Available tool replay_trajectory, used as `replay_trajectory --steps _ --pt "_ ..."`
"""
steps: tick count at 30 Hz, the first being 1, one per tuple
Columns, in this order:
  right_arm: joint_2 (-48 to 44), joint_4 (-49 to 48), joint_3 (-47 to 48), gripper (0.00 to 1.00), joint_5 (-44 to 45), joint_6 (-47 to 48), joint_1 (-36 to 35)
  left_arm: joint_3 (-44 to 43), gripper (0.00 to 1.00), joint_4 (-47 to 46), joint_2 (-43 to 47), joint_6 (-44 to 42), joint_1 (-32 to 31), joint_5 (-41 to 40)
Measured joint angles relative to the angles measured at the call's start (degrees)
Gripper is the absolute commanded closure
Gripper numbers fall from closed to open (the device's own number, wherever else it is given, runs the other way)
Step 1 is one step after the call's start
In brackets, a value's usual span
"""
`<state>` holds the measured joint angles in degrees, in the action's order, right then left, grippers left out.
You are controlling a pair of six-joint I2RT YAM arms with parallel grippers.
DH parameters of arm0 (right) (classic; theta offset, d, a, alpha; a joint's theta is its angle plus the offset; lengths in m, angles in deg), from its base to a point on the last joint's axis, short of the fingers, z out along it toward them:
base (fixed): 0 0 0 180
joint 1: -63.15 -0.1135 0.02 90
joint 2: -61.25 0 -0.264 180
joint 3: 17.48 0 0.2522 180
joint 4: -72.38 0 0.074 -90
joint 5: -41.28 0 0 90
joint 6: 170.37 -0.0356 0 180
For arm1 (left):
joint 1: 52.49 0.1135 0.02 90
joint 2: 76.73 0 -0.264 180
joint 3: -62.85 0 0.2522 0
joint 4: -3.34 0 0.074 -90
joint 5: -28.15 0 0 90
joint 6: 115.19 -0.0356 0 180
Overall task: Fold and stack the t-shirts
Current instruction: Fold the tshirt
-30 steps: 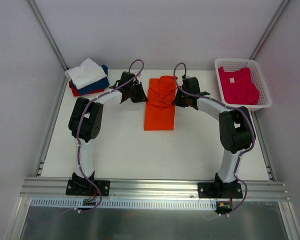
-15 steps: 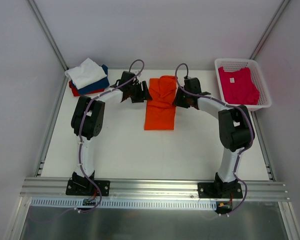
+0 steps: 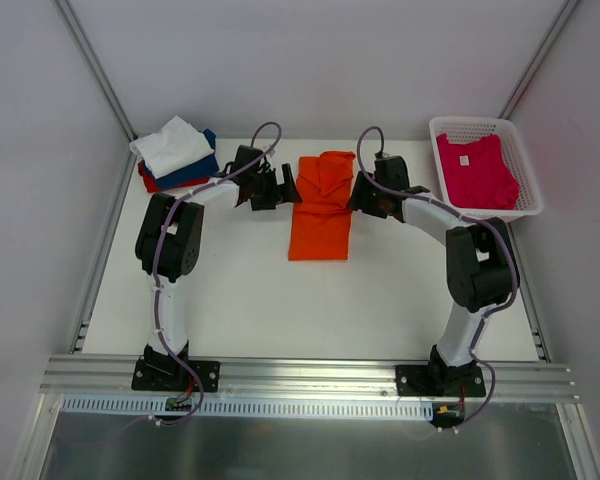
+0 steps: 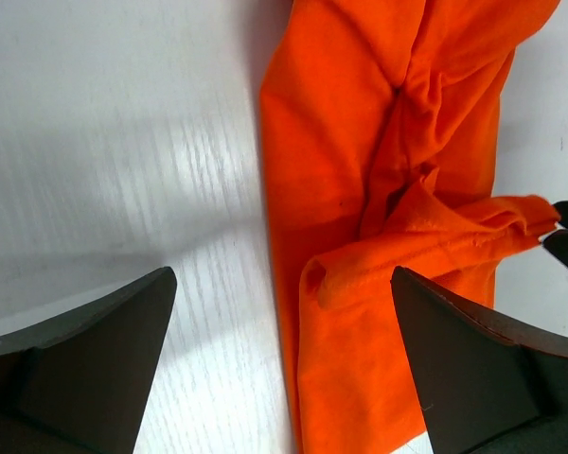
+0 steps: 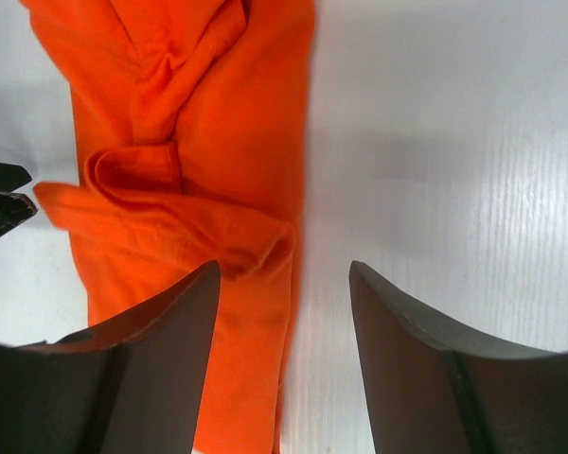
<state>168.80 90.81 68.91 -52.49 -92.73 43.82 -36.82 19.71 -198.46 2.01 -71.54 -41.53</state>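
The orange t-shirt has a near corner (image 3: 291, 258) on the side toward the stack of folded t-shirts. My left gripper closes on that corner next.
An orange t-shirt (image 3: 321, 205) lies as a long narrow strip on the white table, rumpled at its far end. My left gripper (image 3: 291, 186) stands open at the strip's left edge, jaws wide over the cloth edge (image 4: 360, 284), gripping nothing. My right gripper (image 3: 354, 195) is open at the right edge, the orange cloth (image 5: 199, 189) under its left finger, nothing held. A stack of folded white, navy and red t-shirts (image 3: 177, 153) sits at the far left. A magenta-pink t-shirt (image 3: 475, 170) with a white neck label lies in the basket.
The white mesh basket (image 3: 528, 185) stands at the far right corner of the table (image 3: 240, 300). Grey walls and metal rails bound the table on three sides. Both arm bases are bolted to the rail at the near edge.
Both grippers went from shut to open, letting go of the middle of the orange strip, and drew slightly outward and back from it. The cloth stays folded over on the strip.
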Motion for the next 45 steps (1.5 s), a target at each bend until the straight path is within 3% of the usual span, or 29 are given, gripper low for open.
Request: replay_trajectory --steps 7,14,26,33,45 --pt "-12.15 1.51 -5.31 0.40 1.60 0.44 -1.68 7.69 0.01 0.63 7.41 0.02 0.00 -0.04" --pt "-22.53 0.22 -12.15 0.40 2.47 -0.52 -7.89 16.02 0.01 0.28 16.96 0.72 -0.83 -0.13" --pt "-27.85 0.22 -28.87 0.40 6.27 -5.53 -12.72 29.22 0.04 -1.18 22.75 2.86 -7.17 -1.42" --pt "-32.52 -0.83 -32.26 0.42 7.67 -6.95 -13.33 36.22 0.07 -6.01 25.97 5.40 -7.17 -1.38" --pt "-31.65 -3.58 -35.36 0.45 8.13 -8.85 -14.51 41.20 0.18 -12.98 27.63 8.11 -7.28 -1.31"
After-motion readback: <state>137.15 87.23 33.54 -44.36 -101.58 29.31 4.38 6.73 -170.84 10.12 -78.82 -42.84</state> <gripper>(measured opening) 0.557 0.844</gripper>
